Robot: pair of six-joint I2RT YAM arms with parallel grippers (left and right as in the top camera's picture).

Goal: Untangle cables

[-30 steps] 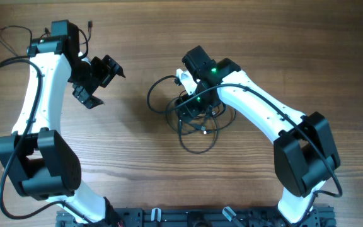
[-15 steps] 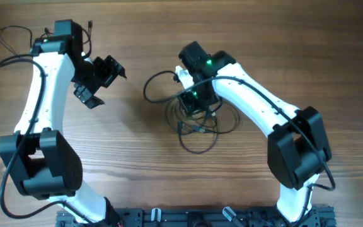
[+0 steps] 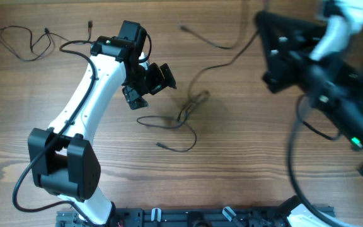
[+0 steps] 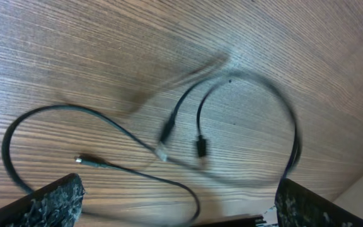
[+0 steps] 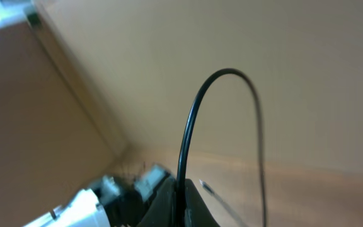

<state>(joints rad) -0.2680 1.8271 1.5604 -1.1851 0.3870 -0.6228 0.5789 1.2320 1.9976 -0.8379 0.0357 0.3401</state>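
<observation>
My left gripper will grip the raised strand (image 3: 224,65) of the black cable, between the loose loops on the table and my right gripper.
Thin black cables (image 3: 180,118) lie in loose loops on the wooden table just right of my left gripper (image 3: 149,88). In the left wrist view its jaws stand wide open over them, and the left gripper (image 4: 178,203) holds nothing. Small plugs (image 4: 201,147) lie on the wood below it. My right gripper (image 5: 181,195) is shut on one black cable (image 5: 191,120), which arcs up out of its jaws. In the overhead view the right arm (image 3: 307,57) is raised high and blurred. A strand (image 3: 222,66) runs from the pile up toward it.
A separate thin cable (image 3: 24,41) lies at the far left of the table. Another strand (image 3: 208,41) hangs in the air near the far edge, a loose end of the lifted cable. The arms' base rail (image 3: 188,217) runs along the near edge.
The right gripper has shut on a cable and swung up and to the right, pulling the tight coil apart into loose loops. The left arm has moved right toward the pile, still open.
</observation>
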